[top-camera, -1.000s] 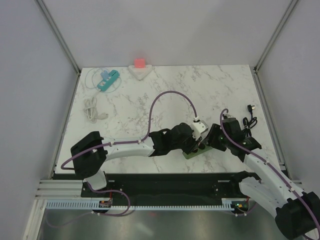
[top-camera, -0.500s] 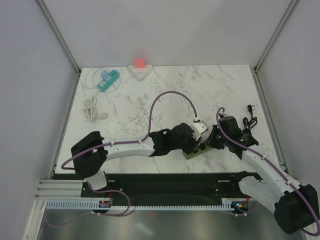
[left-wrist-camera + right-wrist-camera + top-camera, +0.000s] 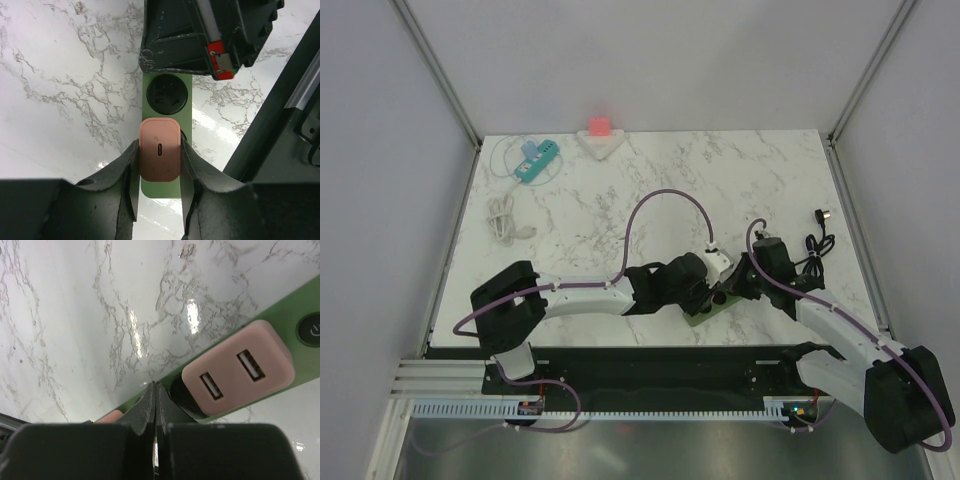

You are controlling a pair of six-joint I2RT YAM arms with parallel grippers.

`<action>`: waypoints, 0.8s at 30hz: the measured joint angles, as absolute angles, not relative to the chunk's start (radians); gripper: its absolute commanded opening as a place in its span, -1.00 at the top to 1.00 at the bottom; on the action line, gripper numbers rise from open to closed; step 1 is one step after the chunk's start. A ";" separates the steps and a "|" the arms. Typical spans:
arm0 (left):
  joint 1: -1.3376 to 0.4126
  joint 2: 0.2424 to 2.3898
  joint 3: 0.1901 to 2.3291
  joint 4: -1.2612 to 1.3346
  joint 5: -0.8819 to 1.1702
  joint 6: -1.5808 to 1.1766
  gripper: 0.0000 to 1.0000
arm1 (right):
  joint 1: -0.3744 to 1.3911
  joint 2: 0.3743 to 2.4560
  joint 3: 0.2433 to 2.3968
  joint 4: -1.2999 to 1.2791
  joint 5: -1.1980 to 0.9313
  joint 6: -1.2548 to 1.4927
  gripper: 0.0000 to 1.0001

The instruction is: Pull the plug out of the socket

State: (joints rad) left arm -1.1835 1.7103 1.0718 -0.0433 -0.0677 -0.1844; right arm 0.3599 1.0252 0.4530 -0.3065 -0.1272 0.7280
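Observation:
The pink plug's far end sticks out past my left gripper's fingers, so I need to open them, reach deeper and grip the plug's whole length (image 3: 160, 159) before I pull.
The socket is a green power strip (image 3: 699, 318) lying near the table's front edge. My left gripper (image 3: 159, 156) is shut on a pink plug (image 3: 159, 167) with a small slot in its top, which sits in the strip (image 3: 185, 112) beside an empty round outlet (image 3: 167, 93). My right gripper (image 3: 155, 388) is shut with nothing in it, its tips resting on the strip (image 3: 295, 302) between that plug (image 3: 107, 416) and a second pink plug (image 3: 237, 375) with two slots. In the top view both grippers, left (image 3: 706, 292) and right (image 3: 734, 287), meet over the strip.
A teal power strip (image 3: 537, 160) and a coiled white cable (image 3: 503, 218) lie at the far left. A pink cube on a white holder (image 3: 600, 130) sits at the back edge. A black cable with a plug (image 3: 817, 240) lies right of my right arm.
My right gripper has shut and moved left and down onto the green strip. The left arm has shifted slightly toward the front, still holding the pink plug.

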 measured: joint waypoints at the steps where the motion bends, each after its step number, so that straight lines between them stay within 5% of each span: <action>1: -1.186 1.710 1.072 -0.042 -0.068 -0.191 0.96 | 0.360 1.031 0.453 -0.294 -0.121 0.733 1.00; 18: -1.275 1.699 1.062 0.016 -0.171 -0.155 0.95 | 0.382 1.114 0.455 -0.250 -0.072 0.737 0.99; 24: -1.274 1.692 1.046 0.038 -0.209 -0.113 0.95 | 0.383 1.092 0.516 -0.337 -0.074 0.716 0.75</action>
